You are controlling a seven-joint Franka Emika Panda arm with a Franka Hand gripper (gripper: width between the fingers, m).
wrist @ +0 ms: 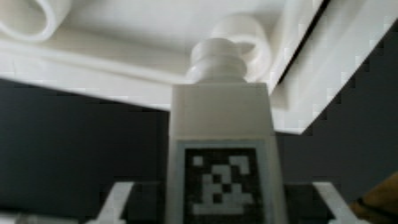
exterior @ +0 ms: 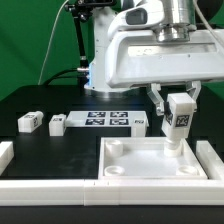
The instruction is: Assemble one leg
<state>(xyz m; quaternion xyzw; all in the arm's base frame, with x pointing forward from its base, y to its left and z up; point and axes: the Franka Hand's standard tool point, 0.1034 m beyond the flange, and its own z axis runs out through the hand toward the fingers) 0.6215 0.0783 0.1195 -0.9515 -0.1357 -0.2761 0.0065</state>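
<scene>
The white leg, now upright over the panel's far corner, will be let go by my gripper upright in the panel's front corner socket (exterior: 188,169) (wrist: 244,37), tucked inside the white border's corner.
My gripper (exterior: 178,108) is shut on a white leg (exterior: 180,116) with a black-and-white tag on its face. It holds the leg upright over the near right corner of the large white square panel (exterior: 150,163). In the wrist view the leg (wrist: 222,120) fills the middle, its narrow tip by a corner socket of the panel (wrist: 107,60). The fingers (wrist: 121,202) flank the leg's tagged end. Whether the tip touches the socket I cannot tell.
Two more loose legs (exterior: 30,122) (exterior: 56,124) lie on the black table at the exterior view's left. The marker board (exterior: 105,121) lies behind the panel. A white raised border (exterior: 40,187) runs along the table's front and sides.
</scene>
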